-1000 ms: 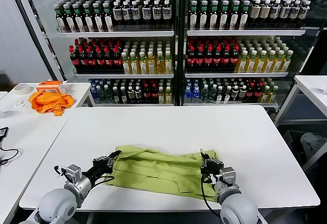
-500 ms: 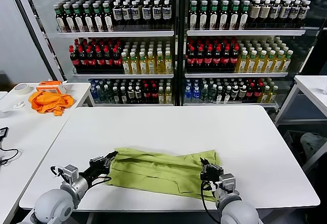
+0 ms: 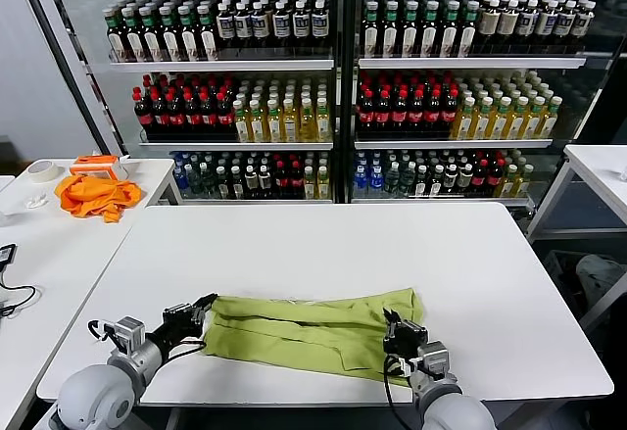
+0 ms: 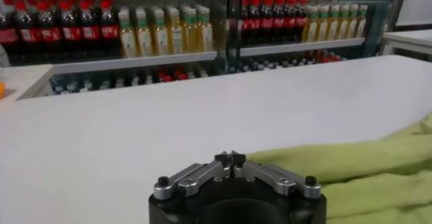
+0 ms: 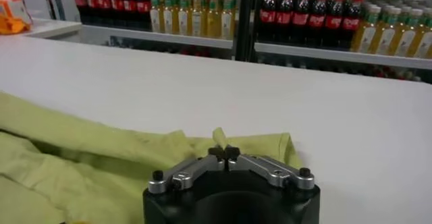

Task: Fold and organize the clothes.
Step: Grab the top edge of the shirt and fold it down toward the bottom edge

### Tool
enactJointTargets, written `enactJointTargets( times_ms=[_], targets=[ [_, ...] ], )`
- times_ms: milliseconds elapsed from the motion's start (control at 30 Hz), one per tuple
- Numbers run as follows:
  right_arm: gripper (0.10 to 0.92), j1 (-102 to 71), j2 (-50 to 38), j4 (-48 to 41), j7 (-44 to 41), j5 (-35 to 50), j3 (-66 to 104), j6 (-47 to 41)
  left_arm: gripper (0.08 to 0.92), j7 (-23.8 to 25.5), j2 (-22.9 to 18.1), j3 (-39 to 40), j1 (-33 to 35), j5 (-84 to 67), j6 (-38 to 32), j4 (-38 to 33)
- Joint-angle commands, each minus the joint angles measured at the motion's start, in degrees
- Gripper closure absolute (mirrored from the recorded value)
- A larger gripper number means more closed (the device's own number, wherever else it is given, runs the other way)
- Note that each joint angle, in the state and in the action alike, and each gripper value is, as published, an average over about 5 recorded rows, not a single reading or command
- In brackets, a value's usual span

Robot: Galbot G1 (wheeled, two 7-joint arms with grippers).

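I can see my left gripper is shut with just the shirt's corner between its fingertips, so I need to open it and pinch the shirt farther in before folding (image 3: 229,320).
The clothes are one lime-green T-shirt (image 3: 304,332), lying as a long creased band across the near part of the white table (image 3: 323,244). My left gripper (image 3: 204,304) is shut on the shirt's left end, and the cloth's edge starts right at its closed fingertips (image 4: 229,158). At the shirt's right end my right gripper (image 3: 390,318) is shut too, with a small peak of green cloth sticking up from its tips (image 5: 224,152). The shirt (image 4: 351,168) (image 5: 81,151) trails away between the two. No white print shows.
An orange cloth (image 3: 95,196), an orange box (image 3: 98,165) and a tape roll (image 3: 41,170) lie on the side table at the left. Shelves of bottles (image 3: 333,97) stand behind. Another white table (image 3: 600,167) is at the right. The table's front edge is close to the shirt.
Both grippers have drawn back toward me and dragged the shirt's far edge nearer, while its near edge stayed in place. The band looks flatter and narrower.
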Motion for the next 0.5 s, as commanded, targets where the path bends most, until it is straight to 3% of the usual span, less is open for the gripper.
enactJointTargets(
  times_ms=[33,167,300,500],
  targets=[
    [0.918,-0.28,0.0,0.16,-0.14,-0.85,0.0,0.22,0.916,-0.78,-0.37,1.0,0.16,1.32,0.95,0.06],
    [0.871,-1.08,-0.33,1.24,-0.22,-1.6,0.51,-0.71,0.892,-2.16,-0.67,1.14,-0.08,2.84,2.6,-0.35],
    [0.759,-2.19,-0.85,3.74,-1.03,-1.69,2.02,-0.72,0.792,-3.89,-1.25,0.64,0.22,1.73,1.81,-2.28],
    [0.586,-5.25,-1.22,9.51,-0.95,-1.59,5.91,-0.76,0.619,-14.42,-3.81,2.42,0.61,-2.55,1.36,-6.16]
  ],
)
